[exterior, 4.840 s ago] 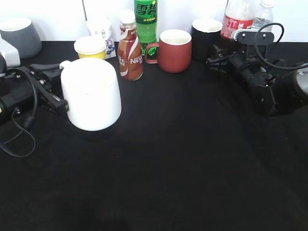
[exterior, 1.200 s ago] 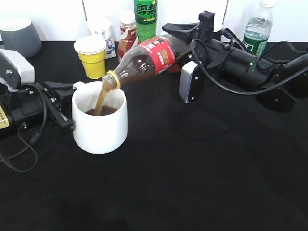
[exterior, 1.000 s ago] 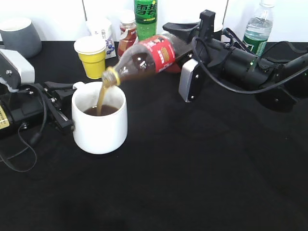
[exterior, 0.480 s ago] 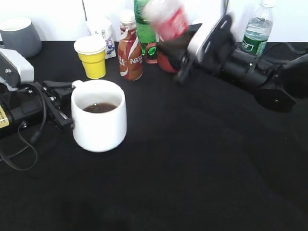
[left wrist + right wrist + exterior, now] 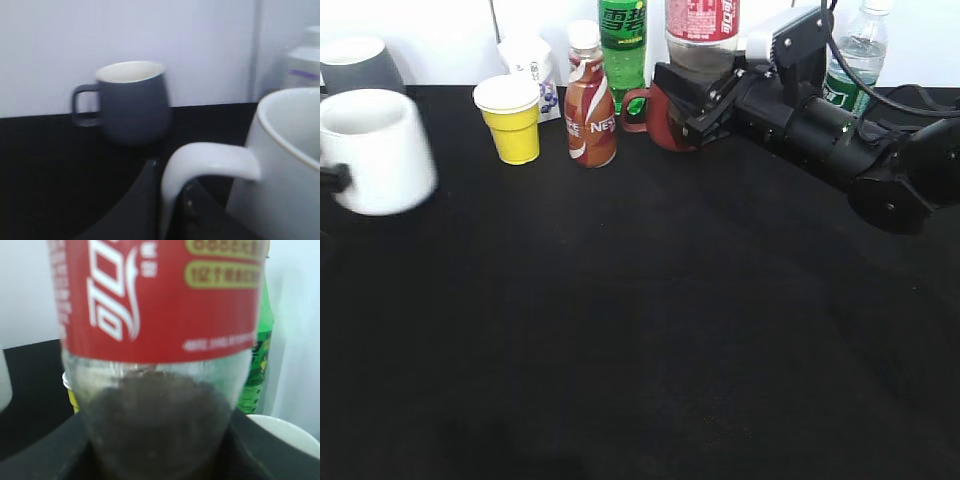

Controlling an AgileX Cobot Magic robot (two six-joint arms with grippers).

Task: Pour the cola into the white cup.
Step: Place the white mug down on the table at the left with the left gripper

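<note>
The cola bottle will go down from my right gripper onto the table [image 5: 804, 148], in the spot between the red mug and the water bottle. The bottle is now held upright above the table.
The cola bottle [image 5: 703, 30] stands upright at the back, held above the table by my right gripper [image 5: 705, 95], which is shut round its lower body. In the right wrist view the red label [image 5: 160, 305] fills the frame, with dark liquid low in the bottle between the jaws of the right gripper [image 5: 157, 450]. The white cup [image 5: 375, 150] is at the far left, blurred and lifted. My left gripper [image 5: 170, 200] is shut on the cup's loop handle [image 5: 205, 160]. The cup's inside is partly in view.
Along the back stand a grey mug [image 5: 360, 62], a yellow cup [image 5: 510, 118], a Nescafe bottle [image 5: 590, 100], a green bottle [image 5: 622, 40], a red mug [image 5: 655, 115] and a water bottle [image 5: 850, 55]. The grey mug [image 5: 132, 102] stands just beyond the white cup.
The cola bottle was tipped and pouring into the cup; it is now upright and drawn back to the right. My left gripper has carried the cup to the left edge.
</note>
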